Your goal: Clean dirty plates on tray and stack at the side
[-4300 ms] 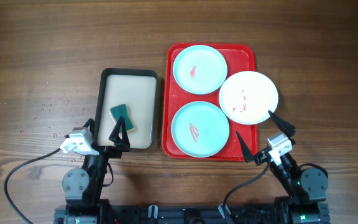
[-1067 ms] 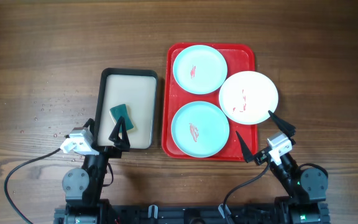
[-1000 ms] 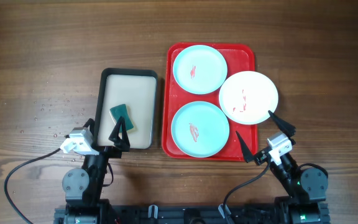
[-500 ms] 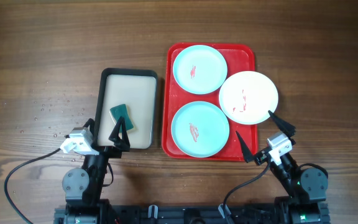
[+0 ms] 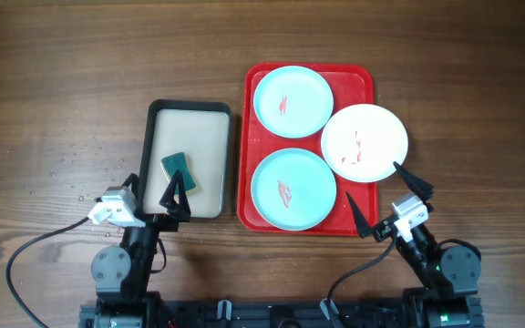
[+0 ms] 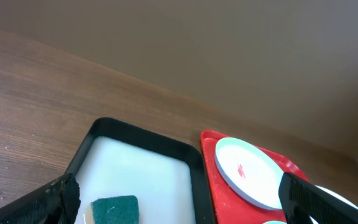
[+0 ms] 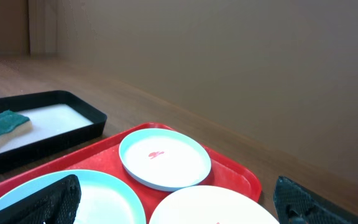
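Note:
The rim (image 5: 334,188) of the near light blue plate, on the side toward the white plate, should be taken hold of next by my right gripper.
The red tray (image 5: 358,77) holds two light blue plates, one at the far end (image 5: 292,100) and one at the near end (image 5: 293,189). A white plate (image 5: 365,142) rests on the tray's right rim. All three carry red smears. The far blue plate also shows in the left wrist view (image 6: 247,171) and the right wrist view (image 7: 164,163). My left gripper (image 5: 158,189) is open and empty over the near end of the cream tray. My right gripper (image 5: 386,196) is open and empty near the red tray's near right corner.
A black-rimmed cream tray (image 5: 190,111) left of the red tray holds a green sponge (image 5: 179,171), which also shows in the left wrist view (image 6: 114,210). Water droplets (image 5: 85,164) dot the wood table on the left.

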